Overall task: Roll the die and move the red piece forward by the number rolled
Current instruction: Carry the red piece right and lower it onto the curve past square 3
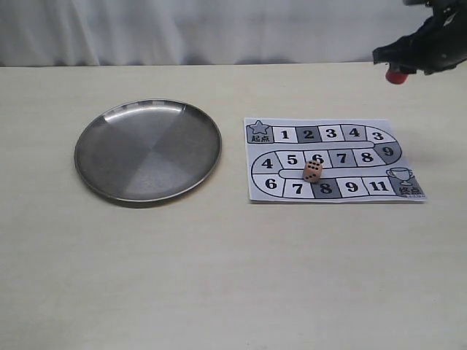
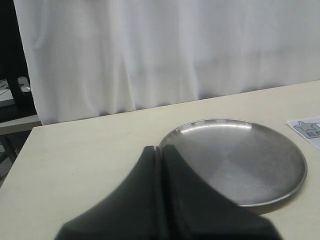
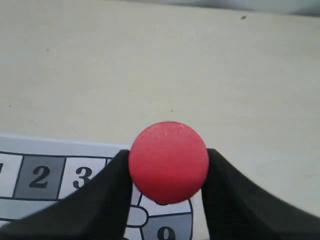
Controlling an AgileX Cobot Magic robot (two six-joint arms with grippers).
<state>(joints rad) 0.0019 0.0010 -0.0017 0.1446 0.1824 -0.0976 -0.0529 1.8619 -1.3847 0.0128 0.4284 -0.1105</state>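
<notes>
The red piece will go down from my right gripper onto the curved grey square point(image 1: 391, 154) point(image 3: 170, 233) just behind the trophy square.
The pale die point(image 1: 312, 170) rests on the paper game board point(image 1: 332, 162), on the edge of square 6 in the middle row, black pips showing. My right gripper point(image 1: 398, 71) hangs high above the board's far right corner, shut on the red piece point(image 1: 397, 76). In the right wrist view the red piece point(image 3: 168, 162) fills the gap between the two black fingers point(image 3: 107, 200), with the board's top-row squares point(image 3: 40, 176) below it. My left gripper point(image 2: 160, 150) is shut with nothing in it, high above the table and well away from the metal plate point(image 2: 260, 200). It does not show in the exterior view.
A round steel plate point(image 1: 109, 168) lies on the beige table left of the board. A white curtain point(image 1: 182, 29) hangs behind the table's far edge. The board's start star point(image 1: 257, 130) is at its top left and the trophy square point(image 1: 401, 177) at its bottom right.
</notes>
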